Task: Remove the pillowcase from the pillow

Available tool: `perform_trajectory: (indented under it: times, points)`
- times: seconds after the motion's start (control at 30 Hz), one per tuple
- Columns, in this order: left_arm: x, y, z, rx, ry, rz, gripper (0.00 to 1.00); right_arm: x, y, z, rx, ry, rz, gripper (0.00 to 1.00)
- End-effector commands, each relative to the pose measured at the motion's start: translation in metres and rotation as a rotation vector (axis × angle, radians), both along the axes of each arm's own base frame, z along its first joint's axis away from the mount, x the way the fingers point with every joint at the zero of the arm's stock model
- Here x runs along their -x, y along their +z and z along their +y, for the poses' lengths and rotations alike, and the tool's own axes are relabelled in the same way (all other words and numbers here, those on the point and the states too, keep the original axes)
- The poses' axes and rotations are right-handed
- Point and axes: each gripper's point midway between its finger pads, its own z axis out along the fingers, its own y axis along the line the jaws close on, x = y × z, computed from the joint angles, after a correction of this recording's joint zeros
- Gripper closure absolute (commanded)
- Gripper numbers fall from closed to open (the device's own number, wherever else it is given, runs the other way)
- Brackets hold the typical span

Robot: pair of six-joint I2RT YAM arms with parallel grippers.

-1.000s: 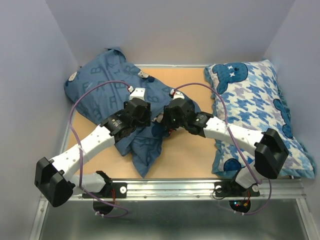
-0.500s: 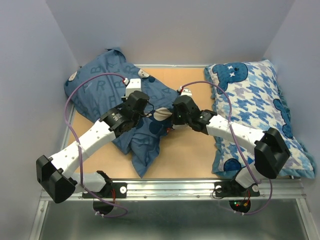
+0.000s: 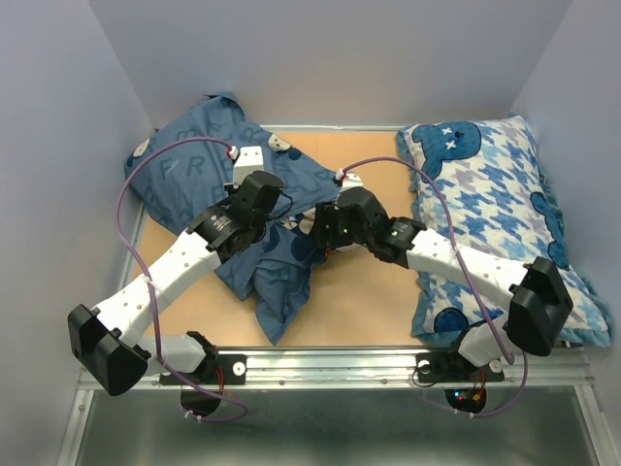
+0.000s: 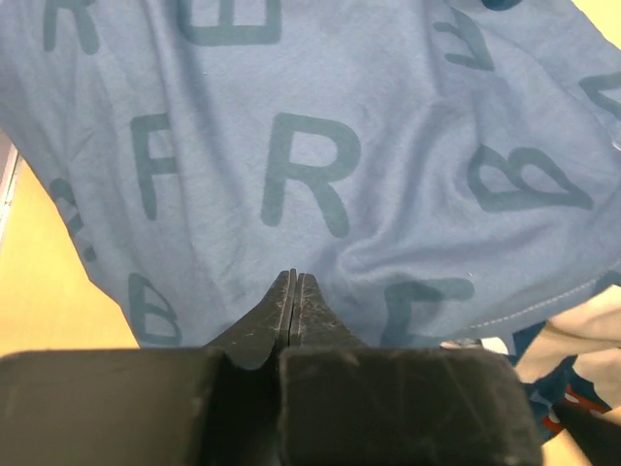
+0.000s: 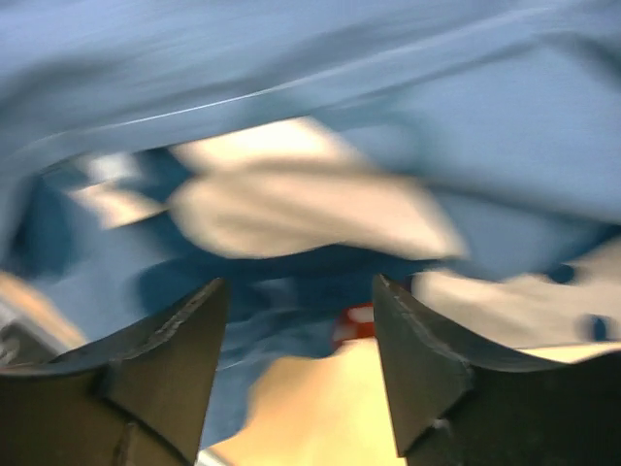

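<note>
My left fingers pinch behind the stitched edge; they should open, then take the pillowcase [image 4: 417, 326] beside that edge before spreading the pillowcase's opening.
The dark blue lettered pillowcase [image 3: 194, 175] lies rumpled at the table's left and middle, a tail of it trailing toward the front. My left gripper [image 3: 277, 212] is above its middle, shut, with its tips [image 4: 293, 277] clear of the pillowcase [image 4: 310, 146]. My right gripper [image 3: 312, 233] stands open at the case's right edge. In the blurred right wrist view its fingers [image 5: 301, 282] frame the blue pillowcase [image 5: 485, 126] and pale patches. I cannot tell what those patches are. The pillow shows plainly on the right side.
A blue-and-white houndstooth pillow [image 3: 495, 204] fills the right side, under the right arm. Bare wooden tabletop [image 3: 359, 301] shows in front of the case. Grey walls enclose three sides, and a metal rail [image 3: 340, 364] carries the arm bases.
The left gripper has shut above the fabric and shifted up and left. The right gripper closed, then opened, and its arm rose slightly.
</note>
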Motion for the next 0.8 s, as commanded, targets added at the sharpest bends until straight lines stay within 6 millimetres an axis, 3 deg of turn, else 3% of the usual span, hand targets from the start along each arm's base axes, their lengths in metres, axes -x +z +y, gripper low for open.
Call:
perform_trajectory:
  times: [0.0, 0.03, 0.07, 0.1, 0.17, 0.27, 0.3, 0.4, 0.5, 0.77]
  points:
    - [-0.009, 0.029, 0.005, 0.041, 0.022, -0.072, 1.00, 0.006, 0.048, 0.042, -0.079, 0.088, -0.113, 0.32]
    - [-0.008, 0.030, 0.001, 0.055, 0.001, -0.065, 1.00, 0.004, 0.047, 0.045, -0.077, 0.085, -0.113, 0.31]
    - [-0.006, 0.031, -0.008, 0.087, -0.045, -0.049, 0.88, 0.002, 0.042, 0.048, -0.071, 0.082, -0.105, 0.31]
    - [-0.004, 0.031, -0.011, 0.098, -0.070, -0.045, 0.65, 0.000, 0.041, 0.047, -0.067, 0.068, -0.103, 0.31]
    - [0.001, 0.030, -0.017, 0.118, -0.119, -0.041, 0.40, -0.003, 0.037, 0.048, -0.059, 0.055, -0.102, 0.33]
    - [0.017, 0.031, -0.028, 0.186, -0.228, -0.043, 0.25, -0.008, 0.029, 0.052, -0.046, 0.050, -0.097, 0.44]
    - [0.019, 0.027, -0.030, 0.191, -0.249, -0.042, 0.24, -0.012, 0.025, 0.053, -0.036, 0.034, -0.096, 0.56]
    - [0.025, 0.015, -0.033, 0.195, -0.277, -0.015, 0.23, -0.017, 0.020, 0.052, -0.025, 0.009, -0.095, 0.74]
    - [0.023, -0.001, -0.035, 0.175, -0.278, 0.022, 0.23, -0.018, 0.021, 0.051, -0.026, -0.004, -0.099, 0.84]
    - [0.020, -0.018, -0.045, 0.175, -0.304, 0.053, 0.28, -0.019, 0.033, 0.042, -0.036, -0.035, -0.128, 0.90]
